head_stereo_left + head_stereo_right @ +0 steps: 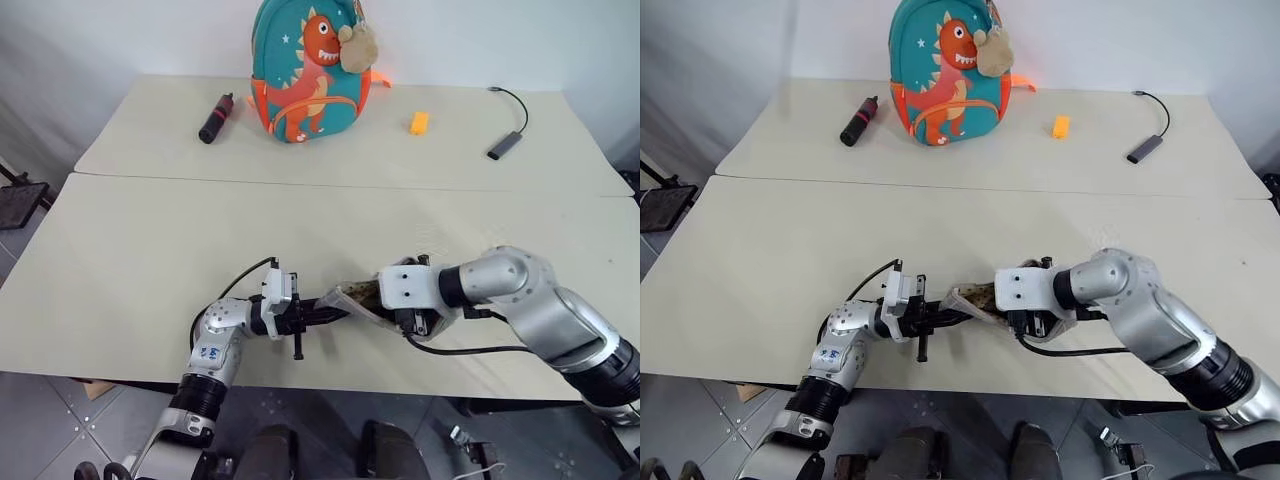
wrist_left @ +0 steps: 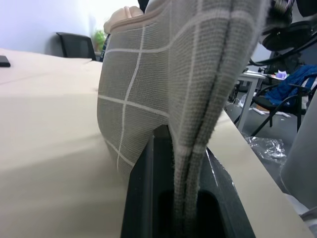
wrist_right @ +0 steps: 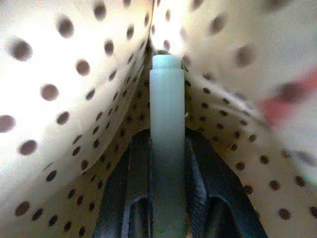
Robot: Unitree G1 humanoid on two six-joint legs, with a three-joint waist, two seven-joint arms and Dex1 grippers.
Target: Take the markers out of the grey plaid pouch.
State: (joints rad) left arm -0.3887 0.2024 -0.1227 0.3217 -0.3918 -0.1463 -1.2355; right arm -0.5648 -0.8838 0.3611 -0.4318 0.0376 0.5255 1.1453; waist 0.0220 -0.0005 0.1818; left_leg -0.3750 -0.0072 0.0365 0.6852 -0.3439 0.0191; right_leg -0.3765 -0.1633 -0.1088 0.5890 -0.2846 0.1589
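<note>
I will set the pale teal marker on the near table in line with the grey adapter (image 1: pixel 488 285) using my right gripper. The marker is still inside the plaid pouch.
The grey plaid pouch (image 1: pixel 356 297) hangs just above the near table edge, between my two grippers. My left gripper (image 1: pixel 335 313) is shut on one end of it, and the fabric edge (image 2: pixel 190 163) runs down between its black fingers (image 2: pixel 143 178). My right gripper (image 3: pixel 167 144) reaches inside the pouch, among the cream polka-dot lining (image 3: pixel 74 99). Its fingers (image 3: pixel 126 183) press on both sides of a pale teal marker (image 3: pixel 167 99) that points deeper into the pouch. A blurred red shape (image 3: pixel 292 96) lies against the lining beside it; I cannot tell what it is.
On the far table stand a teal dinosaur backpack (image 1: pixel 305 70), a black-and-red cylinder (image 1: pixel 215 118), a small orange block (image 1: pixel 419 122) and a grey adapter on a cable (image 1: pixel 505 145). A seam (image 1: pixel 300 182) divides the two tables. The pouch hangs near the front edge.
</note>
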